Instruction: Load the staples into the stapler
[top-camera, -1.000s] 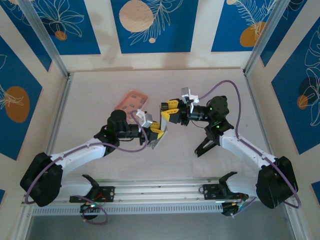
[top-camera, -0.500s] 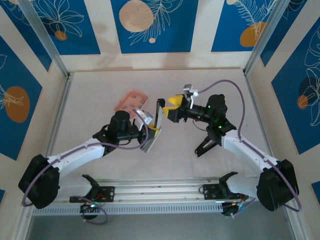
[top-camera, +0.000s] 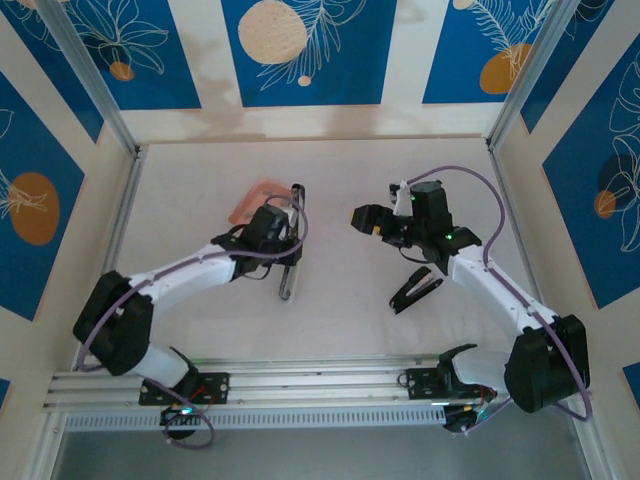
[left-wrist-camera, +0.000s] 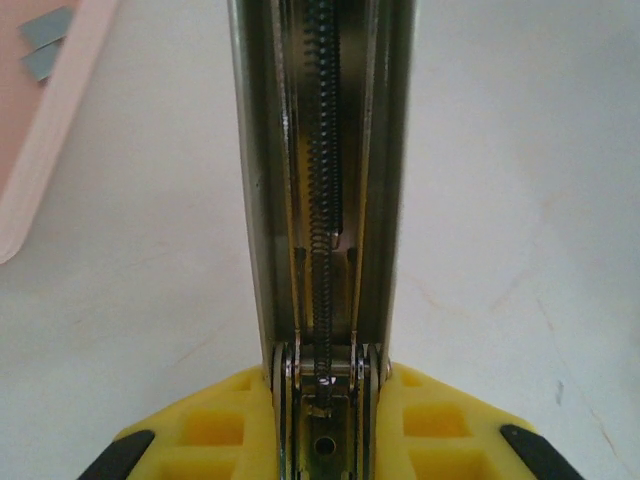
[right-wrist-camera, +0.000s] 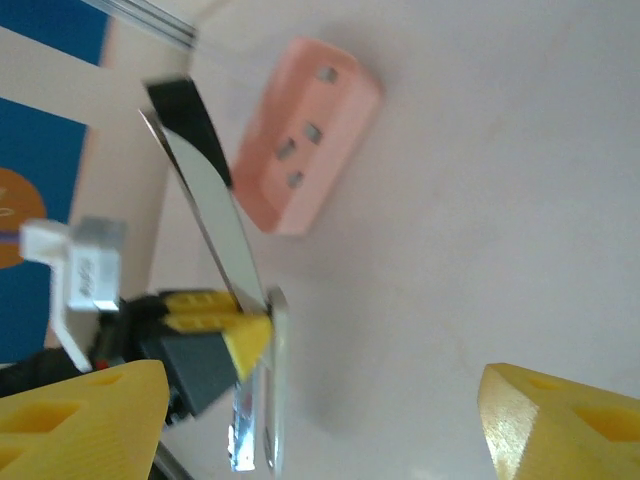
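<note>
Next, I release the open stapler from my left gripper on the bare tabletop (top-camera: 311, 253) between the salmon-pink tray and my right gripper.
The stapler (top-camera: 292, 245) is hinged open and held above the table beside the salmon-pink tray (top-camera: 248, 203). My left gripper (top-camera: 285, 258) is shut on its hinge end. In the left wrist view the silver channel of the stapler (left-wrist-camera: 322, 150) runs away from my left gripper (left-wrist-camera: 322, 405), its spring bare inside. Staples (left-wrist-camera: 45, 45) lie in the tray (left-wrist-camera: 40, 170) at the upper left. The right wrist view has the stapler (right-wrist-camera: 215, 215) with its black top arm raised, the tray (right-wrist-camera: 285, 205) and the staples (right-wrist-camera: 312, 131). My right gripper (top-camera: 366, 219) (right-wrist-camera: 320, 430) is open, empty and well to the stapler's right.
A black object sits on the table under the right arm's forearm. Aluminium rails (top-camera: 115, 225) edge the table left and right. Bare tabletop (top-camera: 400, 170) stretches behind and between the arms.
My right gripper opened, let go of the stapler's top end and drew back to the right. My left arm brought the stapler down beside the tray, with its black arm lifted away.
</note>
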